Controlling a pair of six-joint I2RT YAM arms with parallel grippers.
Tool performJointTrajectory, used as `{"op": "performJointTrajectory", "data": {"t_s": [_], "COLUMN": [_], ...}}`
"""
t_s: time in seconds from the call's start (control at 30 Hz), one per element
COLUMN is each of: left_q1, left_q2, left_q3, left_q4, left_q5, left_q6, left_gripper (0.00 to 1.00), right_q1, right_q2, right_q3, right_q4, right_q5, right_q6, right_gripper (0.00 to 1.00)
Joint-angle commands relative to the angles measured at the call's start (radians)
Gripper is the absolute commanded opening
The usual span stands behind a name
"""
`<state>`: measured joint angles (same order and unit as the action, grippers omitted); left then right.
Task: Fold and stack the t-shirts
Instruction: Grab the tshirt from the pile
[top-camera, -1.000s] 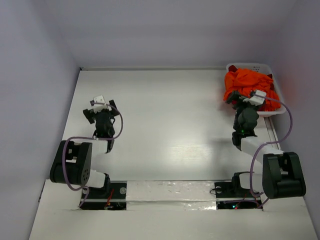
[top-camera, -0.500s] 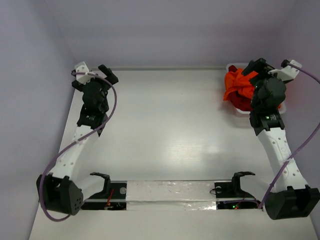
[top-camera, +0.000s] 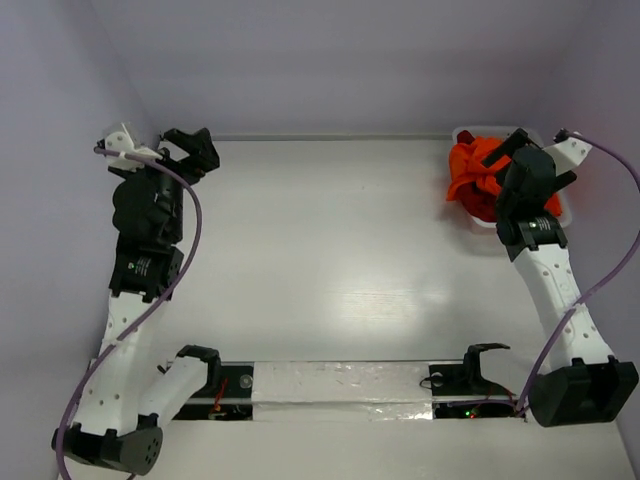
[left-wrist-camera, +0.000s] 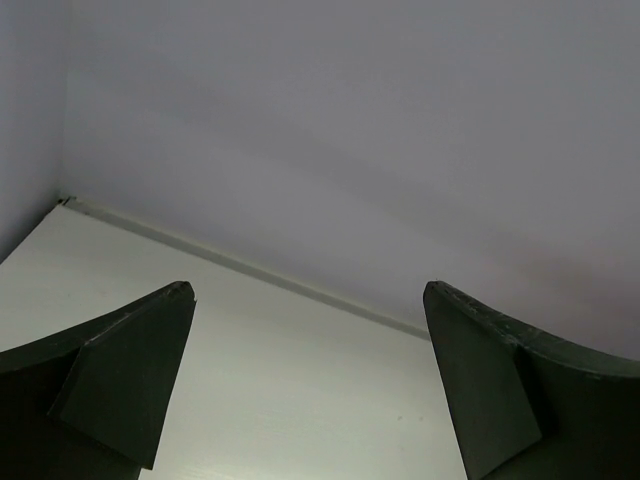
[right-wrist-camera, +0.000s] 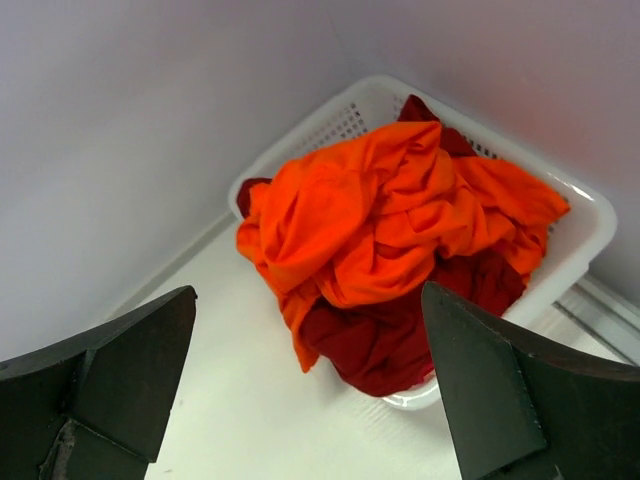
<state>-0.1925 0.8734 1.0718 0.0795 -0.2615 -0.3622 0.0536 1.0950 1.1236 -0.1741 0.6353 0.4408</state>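
The orange shirt's outer fold (top-camera: 463, 165) (right-wrist-camera: 272, 258) is at the side of the basket toward my left gripper. I close my right gripper on it next.
The t-shirts lie crumpled in a heap in the white lattice basket (right-wrist-camera: 590, 225) at the far right corner. A bright orange shirt (right-wrist-camera: 390, 215) is on top and dark red cloth (right-wrist-camera: 395, 345) lies under it, spilling over the near rim. The heap also shows in the top view (top-camera: 470, 172). My right gripper (right-wrist-camera: 308, 290) is open and empty, held in the air above and in front of the heap, apart from it; it shows in the top view (top-camera: 502, 152). My left gripper (left-wrist-camera: 308, 287) is open and empty, raised near the far left corner (top-camera: 193, 150).
Grey walls close in the white table (top-camera: 330, 250) at the back and on both sides. The basket (top-camera: 462, 134) stands against the right wall. The left wrist view shows only bare table and the back wall.
Both arms have unfolded and risen. The left gripper swung out to the far left corner. The right gripper lifted off the heap and now hovers before the basket.
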Motion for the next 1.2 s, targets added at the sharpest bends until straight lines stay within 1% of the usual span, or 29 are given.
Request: {"op": "performJointTrajectory", "data": {"t_s": [0.0, 0.03, 0.07, 0.1, 0.13, 0.17, 0.2, 0.23, 0.27, 0.33, 0.4, 0.47, 0.5, 0.53, 0.57, 0.67, 0.77, 0.83, 0.87, 0.97, 1.13, 1.17], "left_q1": [0.007, -0.004, -0.004, -0.015, -0.015, -0.015, -0.015, -0.015, -0.015, -0.025, -0.048, -0.059, -0.059, -0.07, -0.07, -0.07, -0.079, -0.079, -0.079, -0.079, -0.079, -0.079], "left_q2": [0.114, 0.118, 0.086, 0.063, 0.041, 0.024, 0.027, 0.038, 0.061, 0.079, 0.102, 0.114, 0.122, 0.122, 0.124, 0.131, 0.144, 0.15, 0.151, 0.153, 0.157, 0.156], "left_q3": [0.16, 0.159, 0.114, 0.081, 0.05, 0.018, 0.022, 0.034, 0.063, 0.086, 0.125, 0.149, 0.169, 0.178, 0.191, 0.211, 0.211, 0.212, 0.209, 0.208, 0.218, 0.22], "left_q4": [-0.192, -0.199, -0.186, -0.131, -0.113, -0.107, -0.133, -0.164, -0.193, -0.245, -0.288, -0.31, -0.325, -0.33, -0.333, -0.348, -0.354, -0.36, -0.362, -0.359, -0.377, -0.379], "left_q5": [0.113, 0.129, 0.148, 0.151, 0.143, 0.134, 0.133, 0.13, 0.134, 0.136, 0.094, 0.05, 0.041, 0.033, 0.021, 0.008, -0.008, -0.012, -0.009, -0.005, -0.01, -0.012], "left_q6": [-0.06, -0.064, -0.069, -0.073, -0.081, -0.089, -0.09, -0.09, -0.087, -0.064, -0.043, -0.032, -0.027, -0.023, -0.021, -0.027, -0.03, -0.035, -0.037, -0.04, -0.035, -0.032], "left_gripper": [0.99, 0.99, 0.99, 0.99, 0.99, 0.99, 0.99, 0.99, 0.99, 0.99, 0.99, 0.99, 0.99, 0.99, 0.99, 0.99, 0.99, 0.99, 0.99, 0.99, 0.99, 0.99], "right_q1": [-0.003, -0.003, -0.003, -0.003, -0.003, -0.003, -0.003, -0.003, -0.003, -0.012, -0.012, -0.012, -0.012, -0.012, -0.012, -0.012, -0.012, -0.012, -0.012, -0.012, -0.03, -0.031], "right_q2": [0.023, 0.06, 0.107, 0.167, 0.307, 0.371, 0.425, 0.465, 0.497, 0.485, 0.457, 0.463, 0.488, 0.497, 0.503, 0.506, 0.522, 0.56, 0.571, 0.615, 0.715, 0.736], "right_q3": [0.034, 0.062, 0.106, 0.167, 0.317, 0.387, 0.444, 0.531, 0.544, 0.536, 0.502, 0.527, 0.542, 0.554, 0.559, 0.559, 0.561, 0.58, 0.584, 0.585, 0.637, 0.666], "right_q4": [0.008, -0.007, -0.054, -0.203, -0.279, -0.344, -0.429, -0.458, -0.468, -0.409, -0.325, -0.32, -0.343, -0.352, -0.36, -0.404, -0.421, -0.447, -0.453, -0.449, -0.476, -0.488], "right_q5": [-0.013, -0.092, -0.152, -0.138, -0.126, -0.122, -0.134, -0.137, -0.154, -0.222, -0.314, -0.344, -0.339, -0.33, -0.286, -0.176, -0.128, -0.103, -0.08, -0.08, -0.105, -0.111], "right_q6": [-0.029, -0.081, -0.111, -0.084, -0.05, -0.051, -0.051, -0.048, -0.033, -0.05, -0.048, -0.034, -0.033, -0.039, -0.037, -0.002, -0.002, -0.004, -0.004, -0.017, -0.028, -0.028], "right_gripper": [1.0, 1.0, 1.0, 1.0, 1.0, 1.0, 1.0, 1.0, 1.0, 1.0, 1.0, 1.0, 1.0, 0.97, 0.84, 0.72, 0.67, 0.69, 0.71, 0.71, 0.64, 0.6]}}
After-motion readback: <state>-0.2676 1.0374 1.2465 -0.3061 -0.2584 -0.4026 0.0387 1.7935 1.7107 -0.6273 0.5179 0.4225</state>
